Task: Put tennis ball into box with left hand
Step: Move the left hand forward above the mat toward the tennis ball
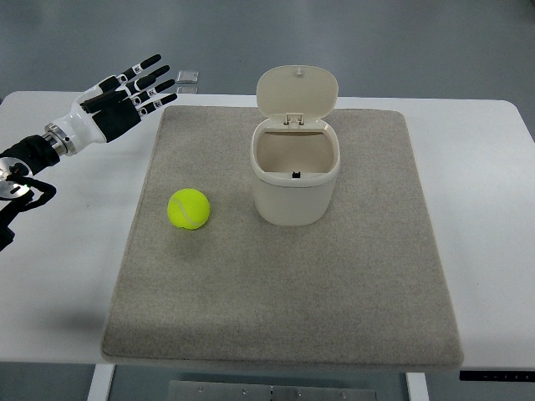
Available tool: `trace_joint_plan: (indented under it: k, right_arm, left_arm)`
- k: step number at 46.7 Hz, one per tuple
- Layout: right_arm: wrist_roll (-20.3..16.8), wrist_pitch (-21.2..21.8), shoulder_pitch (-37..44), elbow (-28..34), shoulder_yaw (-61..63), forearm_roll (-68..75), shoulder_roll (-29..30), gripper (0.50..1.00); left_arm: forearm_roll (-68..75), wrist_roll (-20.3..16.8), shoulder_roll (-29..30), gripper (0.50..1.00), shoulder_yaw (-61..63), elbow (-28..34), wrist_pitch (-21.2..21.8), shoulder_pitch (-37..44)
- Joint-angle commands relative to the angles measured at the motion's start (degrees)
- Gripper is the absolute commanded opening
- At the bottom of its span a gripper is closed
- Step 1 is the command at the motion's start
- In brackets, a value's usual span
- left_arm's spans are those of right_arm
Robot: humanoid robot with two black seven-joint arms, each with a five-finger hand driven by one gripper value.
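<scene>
My left gripper needs to next close around the middle of the tennis ball (pixel 188 209), which is lying on the grey mat next to the cream box.
A yellow-green tennis ball (pixel 188 209) lies on the grey mat (pixel 334 292), left of centre. A cream box (pixel 296 171) with its hinged lid standing open sits on the mat to the ball's right; its inside looks empty. My left hand (pixel 142 86) is at the upper left, above the table's far-left area, fingers spread and holding nothing. It is well behind and to the left of the ball. The right arm does not show.
The mat lies on a white table (pixel 485 167). A small clear flat item (pixel 189 78) lies at the table's far edge, just right of my left hand's fingertips. The grey floor shows beyond the table.
</scene>
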Motion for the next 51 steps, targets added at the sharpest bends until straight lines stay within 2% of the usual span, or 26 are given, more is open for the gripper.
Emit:
trace_joint_plan:
  k: [1, 27, 41, 45, 51]
  right_arm:
    - [0.0, 0.0, 0.0, 0.0, 0.0, 0.0, 0.0, 0.903]
    - [0.0, 0.0, 0.0, 0.0, 0.0, 0.0, 0.0, 0.903]
    - [0.0, 0.0, 0.0, 0.0, 0.0, 0.0, 0.0, 0.903]
    - [0.0, 0.0, 0.0, 0.0, 0.0, 0.0, 0.0, 0.901]
    - [0.0, 0.0, 0.0, 0.0, 0.0, 0.0, 0.0, 0.901]
  left_arm:
    - [0.1, 0.1, 0.0, 0.999, 0.0, -0.5, 0.0, 0.1]
    - [-0.3, 0.0, -0.2, 0.999, -0.3, -0.5, -1.0, -0.6]
    - [1.1, -1.4, 0.7, 0.999, -1.4, 0.1, -1.0, -0.4]
    - [5.0, -1.5, 2.0, 0.999, -1.3, 0.1, -1.0, -0.7]
    - [18.1, -2.6, 4.3, 0.999, -1.5, -0.3, -1.0, -2.6]
